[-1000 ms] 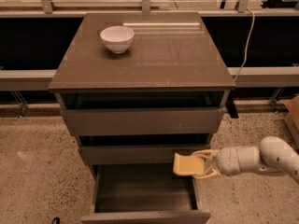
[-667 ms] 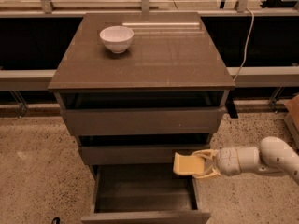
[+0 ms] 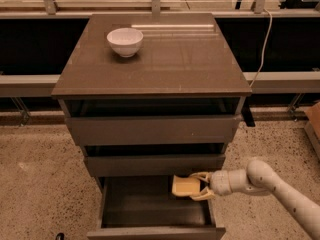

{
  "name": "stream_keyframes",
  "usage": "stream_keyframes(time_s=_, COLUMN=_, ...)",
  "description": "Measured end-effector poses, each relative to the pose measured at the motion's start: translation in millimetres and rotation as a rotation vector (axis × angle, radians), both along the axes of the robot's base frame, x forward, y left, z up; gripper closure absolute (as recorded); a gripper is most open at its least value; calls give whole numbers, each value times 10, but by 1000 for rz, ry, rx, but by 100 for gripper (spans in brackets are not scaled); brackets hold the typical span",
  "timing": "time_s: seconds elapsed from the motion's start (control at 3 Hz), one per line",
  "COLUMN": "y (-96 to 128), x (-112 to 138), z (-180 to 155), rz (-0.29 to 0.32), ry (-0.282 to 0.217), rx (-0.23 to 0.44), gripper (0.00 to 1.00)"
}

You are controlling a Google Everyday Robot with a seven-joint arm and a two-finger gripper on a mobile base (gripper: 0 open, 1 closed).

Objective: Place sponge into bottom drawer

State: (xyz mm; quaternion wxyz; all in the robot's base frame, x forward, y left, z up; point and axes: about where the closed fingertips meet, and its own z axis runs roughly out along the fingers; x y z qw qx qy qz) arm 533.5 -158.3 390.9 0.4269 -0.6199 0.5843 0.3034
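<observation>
Next, my gripper lets go of the sponge on the bottom drawer's dark bottom (image 3: 177,194), toward the back, close to the front of the middle drawer.
The pale yellow sponge (image 3: 184,186) is held over the right side of the open bottom drawer (image 3: 155,231), whose dark interior shows below it. My gripper (image 3: 196,186) reaches in from the right on a white arm and is shut on the sponge, with one finger above it and one below. The sponge sits just under the front of the middle drawer (image 3: 154,164).
A white bowl (image 3: 125,41) stands on the cabinet top (image 3: 200,64) at the back left. The top drawer (image 3: 152,129) and the middle drawer are slightly pulled out. A cable (image 3: 264,39) hangs at the right. A cardboard box edge (image 3: 314,124) lies at the far right on the speckled floor.
The gripper with the sponge has moved left and slightly down, further over the open bottom drawer.
</observation>
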Motion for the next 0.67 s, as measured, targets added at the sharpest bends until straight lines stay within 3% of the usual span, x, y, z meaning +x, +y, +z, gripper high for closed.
stream_keyframes(time_s=0.33, y=105, x=27, z=-570, rz=62, ry=5, rx=-40, gripper=100)
stream_keyframes(time_s=0.67, y=105, x=27, z=-570, rz=62, ry=5, rx=-40, gripper=100)
